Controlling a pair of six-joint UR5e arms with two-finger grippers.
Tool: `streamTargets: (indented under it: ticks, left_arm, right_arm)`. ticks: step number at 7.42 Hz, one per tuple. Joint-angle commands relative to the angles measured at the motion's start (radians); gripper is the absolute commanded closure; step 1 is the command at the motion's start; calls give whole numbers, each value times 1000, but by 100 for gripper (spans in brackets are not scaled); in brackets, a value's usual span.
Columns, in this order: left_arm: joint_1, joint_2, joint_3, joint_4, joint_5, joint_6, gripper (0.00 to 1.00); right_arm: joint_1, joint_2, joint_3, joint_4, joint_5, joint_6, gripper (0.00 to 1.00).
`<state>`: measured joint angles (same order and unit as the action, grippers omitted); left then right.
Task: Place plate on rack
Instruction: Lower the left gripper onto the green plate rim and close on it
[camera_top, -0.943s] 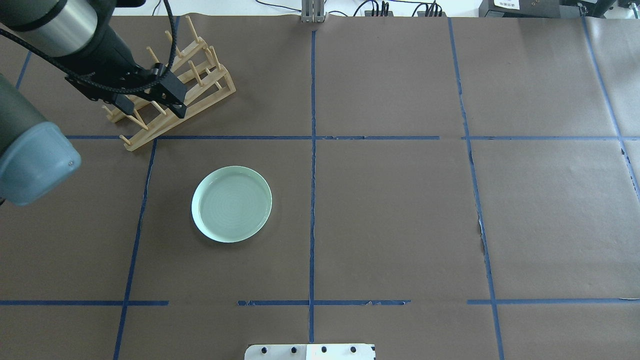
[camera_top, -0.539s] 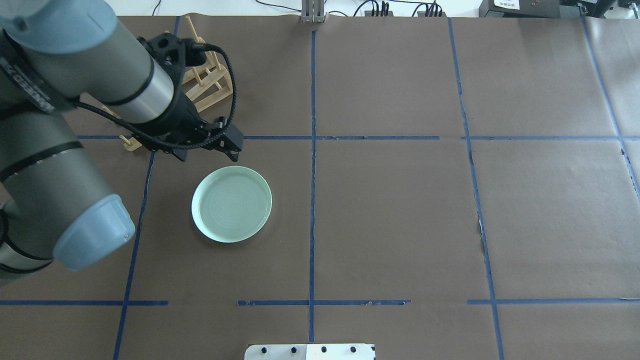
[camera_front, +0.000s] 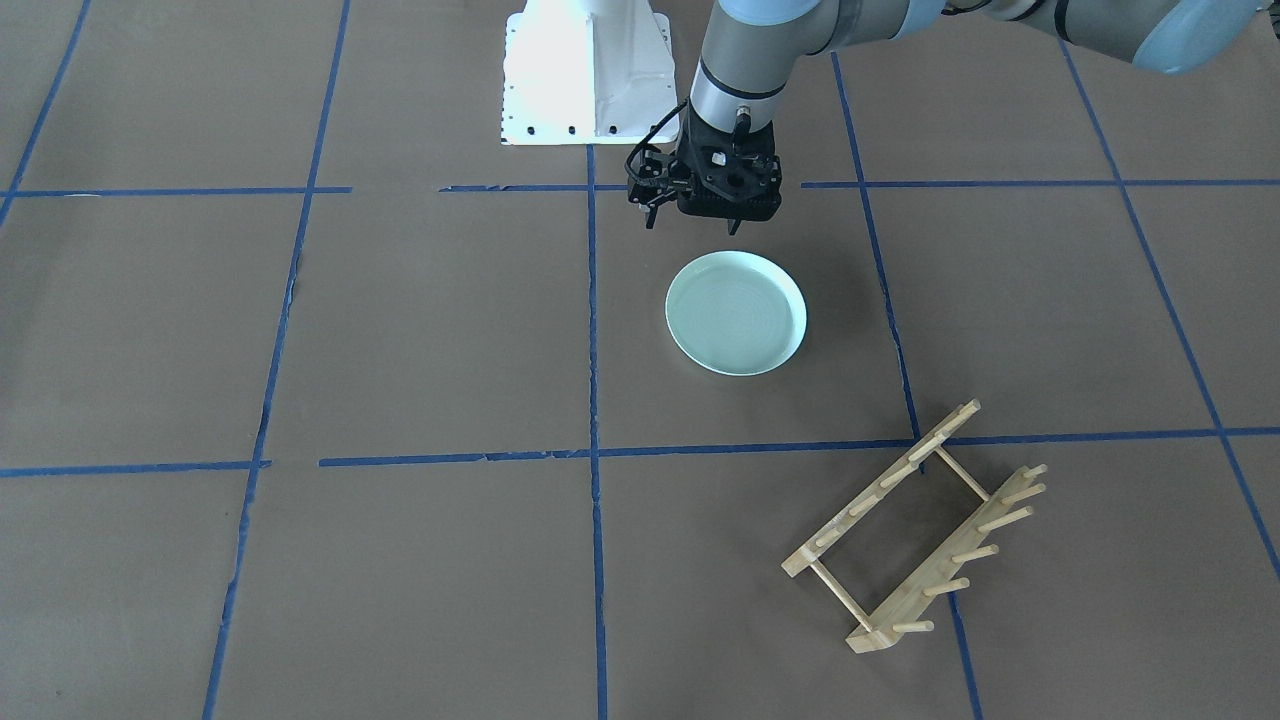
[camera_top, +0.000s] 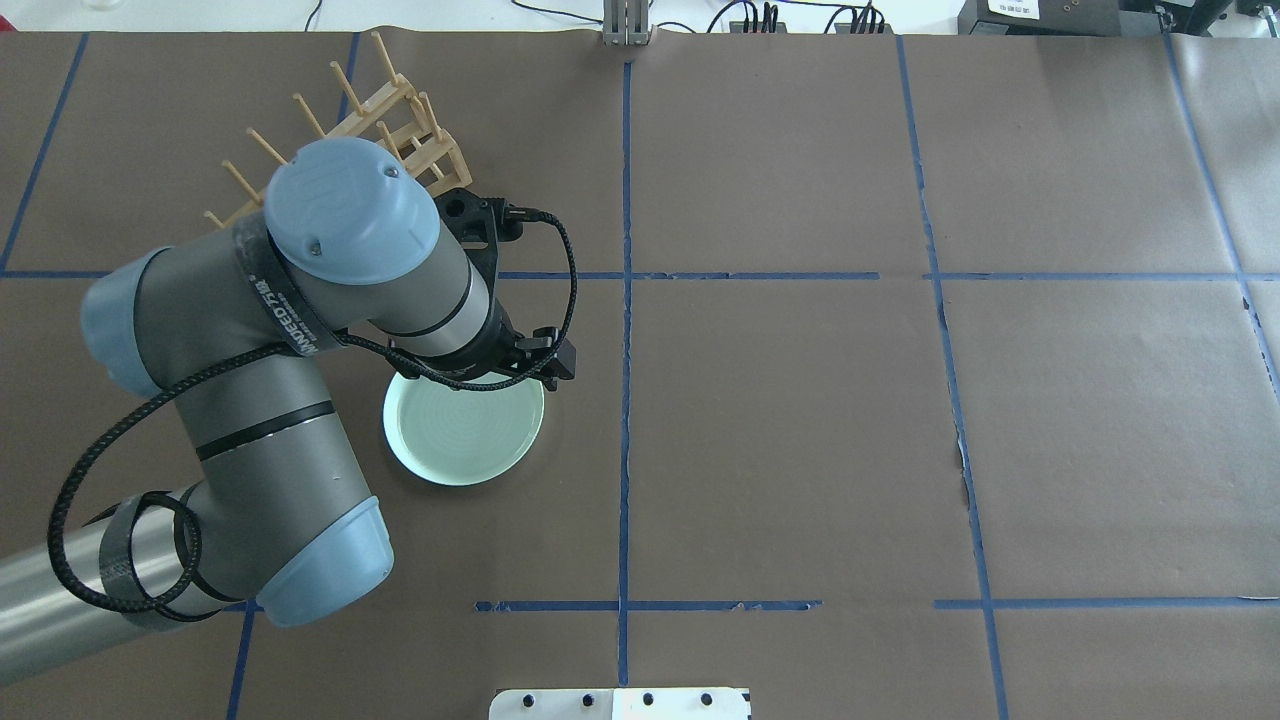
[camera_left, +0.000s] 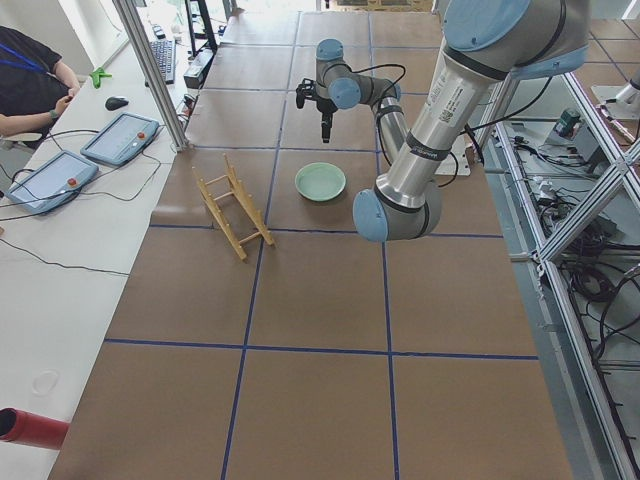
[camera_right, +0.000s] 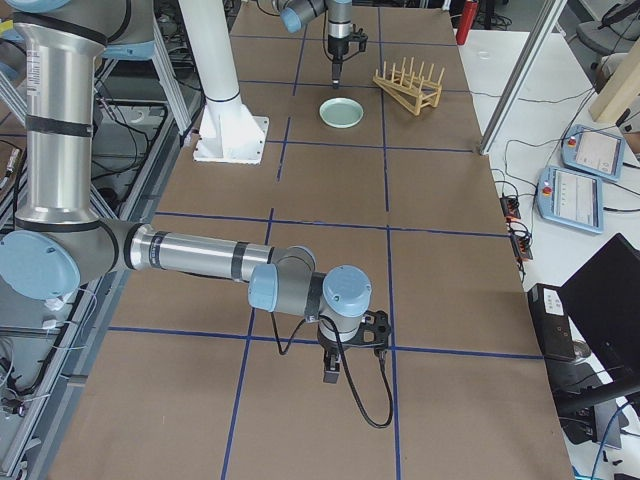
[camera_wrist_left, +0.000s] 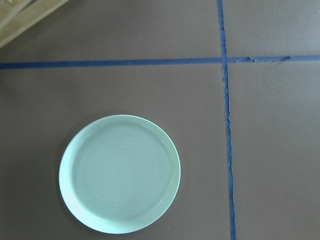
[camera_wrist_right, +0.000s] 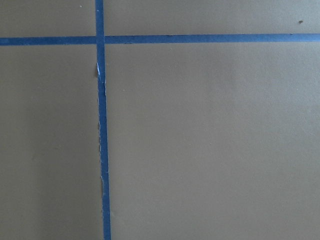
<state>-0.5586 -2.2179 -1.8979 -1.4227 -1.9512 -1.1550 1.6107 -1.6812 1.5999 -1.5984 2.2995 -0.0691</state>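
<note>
The pale mint-green plate has a side nearest the centre tape line. My left gripper needs to close on the rim (camera_front: 667, 302) (camera_wrist_left: 178, 183) of the pale mint-green plate at that side.
The pale mint-green plate (camera_top: 465, 432) lies flat on the brown paper, left of the centre tape line; it also shows in the front view (camera_front: 736, 313) and the left wrist view (camera_wrist_left: 119, 174). The wooden rack (camera_front: 915, 530) stands apart from it, farther from the robot, and is partly hidden by the left arm in the overhead view (camera_top: 400, 105). My left gripper (camera_front: 728, 214) hangs well above the plate, pointing down, open and empty. My right gripper (camera_right: 331, 378) hovers low over bare paper far to the right; I cannot tell whether it is open.
Blue tape lines (camera_top: 625, 330) cross the brown paper. The white robot base (camera_front: 585, 75) is near the plate. A person and two tablets (camera_left: 120, 137) are at the table beyond the rack. The right wrist view shows only paper and tape (camera_wrist_right: 102, 150).
My left arm has swung from over the rack towards the robot and now hangs above the plate. The plate and the rack have not moved.
</note>
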Motion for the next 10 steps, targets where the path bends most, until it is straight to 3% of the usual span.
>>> streamTargets:
  ticks: [1, 3, 6, 10]
  left_arm:
    - [52, -6, 57, -16, 62, -11, 0]
    - [80, -8, 89, -22, 113, -84, 0]
    - [126, 1, 195, -142, 193, -153, 0]
    - [149, -9, 278, -212, 238, -173, 0]
  right_arm:
    - [0, 0, 0, 0, 0, 0, 0]
    - [0, 0, 0, 0, 0, 0, 0]
    - [0, 0, 0, 0, 0, 0, 0]
    - [0, 0, 0, 0, 0, 0, 0]
